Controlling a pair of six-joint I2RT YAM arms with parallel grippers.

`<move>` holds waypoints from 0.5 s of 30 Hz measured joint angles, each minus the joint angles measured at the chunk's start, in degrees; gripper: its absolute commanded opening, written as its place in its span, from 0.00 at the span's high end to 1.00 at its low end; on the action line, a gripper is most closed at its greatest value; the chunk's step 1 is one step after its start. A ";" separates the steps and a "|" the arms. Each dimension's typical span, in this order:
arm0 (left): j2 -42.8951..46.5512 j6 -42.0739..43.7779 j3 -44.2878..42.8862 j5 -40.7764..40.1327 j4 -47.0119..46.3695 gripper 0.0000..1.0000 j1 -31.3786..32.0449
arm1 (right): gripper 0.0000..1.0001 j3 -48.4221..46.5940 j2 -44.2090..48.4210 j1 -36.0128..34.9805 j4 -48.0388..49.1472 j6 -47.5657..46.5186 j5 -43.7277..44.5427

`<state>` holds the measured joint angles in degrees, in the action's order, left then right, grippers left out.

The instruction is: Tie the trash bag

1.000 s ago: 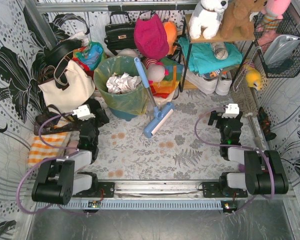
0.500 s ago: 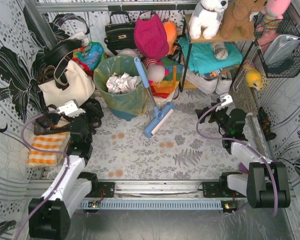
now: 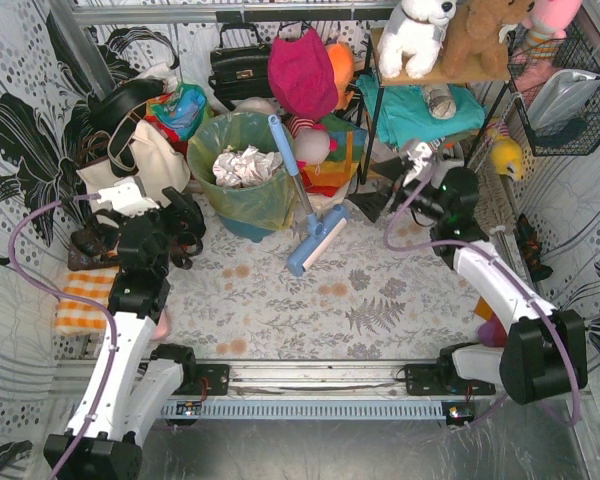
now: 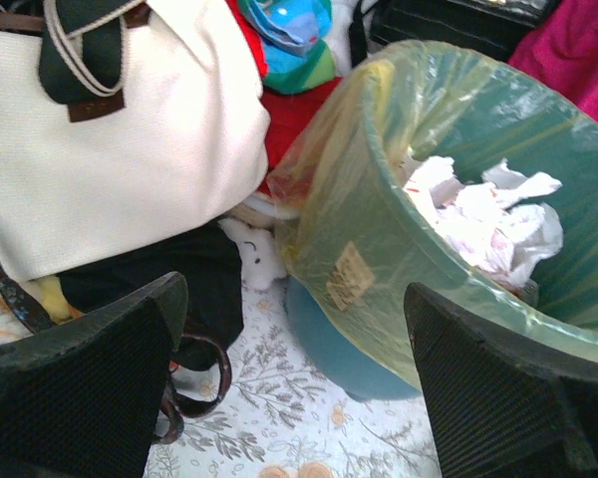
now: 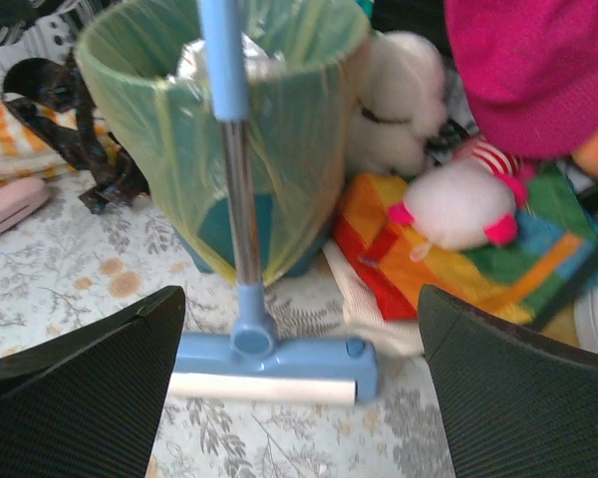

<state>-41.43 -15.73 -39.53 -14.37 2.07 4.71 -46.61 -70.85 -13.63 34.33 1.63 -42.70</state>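
Note:
The blue mop leans on the trash bag's bin. My right gripper will close on the lower half [image 3: 288, 156] [image 5: 224, 72] of the mop's top grip.
The trash bag [image 3: 235, 195] is thin yellow-green plastic lining a round teal bin [image 3: 248, 230], its top folded over the rim. Crumpled white paper [image 3: 242, 165] lies inside. It also shows in the left wrist view [image 4: 379, 229] and the right wrist view [image 5: 289, 119]. My left gripper [image 3: 185, 225] is open and empty, just left of the bin and facing it [image 4: 294, 299]. My right gripper [image 3: 375, 198] is open and empty, right of the bin, facing it across a blue mop [image 5: 269, 363].
The blue mop [image 3: 305, 215] leans its handle on the bin's right rim, head on the floor. A cream tote [image 3: 130, 175] stands left of the bin. Soft toys and coloured cloth [image 3: 325, 165] lie to its right. An orange checked cloth [image 3: 85, 300] lies at the left.
Both arms have unfolded and reached forward. The left gripper moved up-left to beside the bin. The right gripper moved up and left toward the mop and bin.

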 measured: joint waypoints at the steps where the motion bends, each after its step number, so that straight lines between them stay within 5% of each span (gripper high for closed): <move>1: -0.09 0.00 -0.70 0.83 1.11 0.02 0.00 | 0.01 -2.64 -0.98 -1.09 -1.36 -0.44 0.04; 15: -1.20 1.49 -4.11 6.95 8.76 0.02 0.00 | 0.10 -25.70 -17.81 -13.22 -10.93 -1.68 2.58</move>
<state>-42.63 -14.24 -43.64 -7.42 10.83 4.71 -72.31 -88.66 -26.85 23.40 -0.05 -40.12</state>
